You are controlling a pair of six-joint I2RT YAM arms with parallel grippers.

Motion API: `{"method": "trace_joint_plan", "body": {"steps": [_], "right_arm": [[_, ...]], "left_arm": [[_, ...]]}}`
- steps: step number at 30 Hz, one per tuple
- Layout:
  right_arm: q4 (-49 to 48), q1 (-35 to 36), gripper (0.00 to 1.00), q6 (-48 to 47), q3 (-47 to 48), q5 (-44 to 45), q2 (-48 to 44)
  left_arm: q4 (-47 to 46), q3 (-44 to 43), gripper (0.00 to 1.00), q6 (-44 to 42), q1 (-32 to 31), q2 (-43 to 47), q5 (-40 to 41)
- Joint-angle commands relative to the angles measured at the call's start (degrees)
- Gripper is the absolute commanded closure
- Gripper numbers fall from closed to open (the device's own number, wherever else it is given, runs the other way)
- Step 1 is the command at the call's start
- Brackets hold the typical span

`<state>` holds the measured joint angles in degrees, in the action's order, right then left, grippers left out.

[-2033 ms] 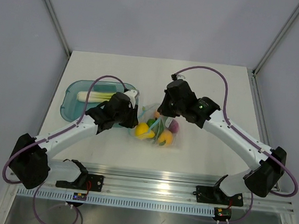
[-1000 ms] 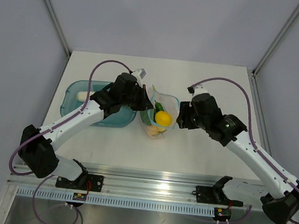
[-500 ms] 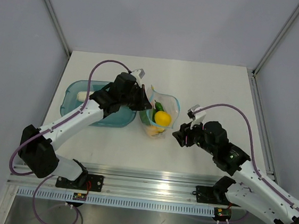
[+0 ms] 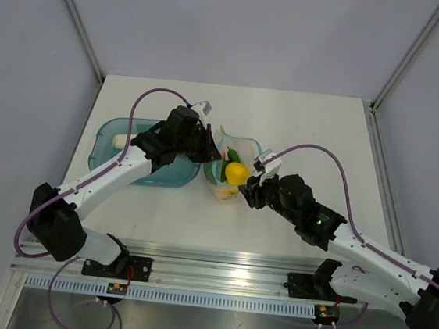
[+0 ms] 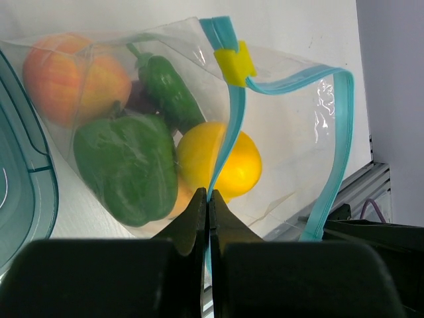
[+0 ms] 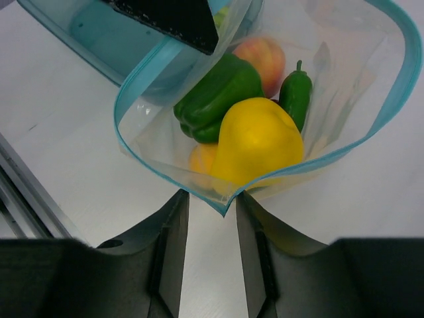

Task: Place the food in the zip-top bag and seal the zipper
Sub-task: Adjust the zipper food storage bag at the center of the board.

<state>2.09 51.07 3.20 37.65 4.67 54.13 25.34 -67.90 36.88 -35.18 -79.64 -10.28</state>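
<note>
The zipper's short end (image 5: 218,30) beside the yellow slider needs my left gripper, now holding far from it, to open and take it before sealing starts.
The clear zip-top bag (image 4: 235,165) hangs open beside the tray, its mouth facing up. Inside lie a yellow pepper (image 6: 258,139), a green pepper (image 6: 218,93), a peach-coloured fruit (image 6: 265,56), a small green chili (image 6: 296,93) and an orange piece (image 6: 202,159). My left gripper (image 5: 209,199) is shut on the light-blue zipper strip (image 5: 232,126), below the yellow slider (image 5: 235,61). My right gripper (image 6: 212,205) is open, its fingers either side of the bag mouth's near corner (image 6: 224,207), not closed on it. In the top view it sits just in front of the bag (image 4: 246,192).
A teal translucent tray (image 4: 105,146) stands left of the bag, under the left arm, with a pale leek stalk (image 4: 120,141) in it. The tray's wall shows in the left wrist view (image 5: 26,199). The metal rail (image 4: 217,262) runs along the table's near edge.
The left gripper lifted the bag upright beside the tray and has held it still since. The right arm let go, pulled back toward the near edge, then came forward to the bag's near corner.
</note>
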Motion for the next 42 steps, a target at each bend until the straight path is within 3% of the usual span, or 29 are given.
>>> {"method": "trace_joint_plan", "body": {"steps": [1,4,5,9,10,12,15,22,26,30,34,36,40,42], "right_arm": [[-6.39,1.75,0.59,0.14,3.74,5.96,1.77],[-5.96,2.02,0.77,0.93,4.62,6.49,3.34],[-5.78,2.1,0.88,1.19,4.71,6.67,3.53],[-5.69,2.1,1.0,1.81,4.36,8.43,2.74],[-5.69,2.11,1.0,1.55,3.67,8.52,2.21],[-5.34,2.11,1.0,-0.46,2.87,9.13,0.72],[-4.02,2.02,1.0,-4.67,1.12,10.53,-3.83],[2.38,1.67,1.0,-13.13,1.63,8.44,-8.69],[4.94,0.97,1.0,-13.84,1.99,8.96,-8.25],[5.03,-0.35,1.0,-12.44,1.11,8.08,-10.35],[5.47,-2.81,1.0,-11.2,0.85,6.24,-11.5],[6.35,-4.74,1.0,-10.67,1.11,4.31,-11.15],[6.97,-7.73,1.0,-9.97,2.16,1.05,-10.19],[6.79,-9.05,1.0,-9.79,2.52,-0.35,-9.57]], "left_arm": [[-1.09,-1.71,1.0,-0.23,0.29,-0.26,-0.09],[-1.09,-1.45,1.0,0.03,0.29,0.01,-0.18],[-1.09,-1.45,1.0,0.03,0.29,0.01,-0.26],[-1.26,-1.18,0.99,-0.58,0.29,1.23,-0.61],[-1.17,-1.18,0.91,-0.76,0.37,1.5,-0.7],[-1.09,-0.92,0.62,-1.55,0.55,2.55,-0.61],[-0.56,-0.83,0.44,-2.34,1.69,5.45,-0.09],[-2.92,-1.36,0.42,-10.68,5.38,10.81,-2.01],[-8.81,2.15,0.37,-21.82,5.47,14.32,-2.28],[-15.92,8.81,0.32,-32.46,5.47,16.61,-4.21],[-23.83,18.11,0.35,-41.7,5.47,21.69,-3.42],[-30.39,22.7,0.37,-46.79,5.56,24.17,-5.17],[-34.66,29.49,0.36,-54.02,7.05,26.99,-9.22],[-33.17,29.32,0.36,-56.47,10.55,25.33,-17.63]]}}
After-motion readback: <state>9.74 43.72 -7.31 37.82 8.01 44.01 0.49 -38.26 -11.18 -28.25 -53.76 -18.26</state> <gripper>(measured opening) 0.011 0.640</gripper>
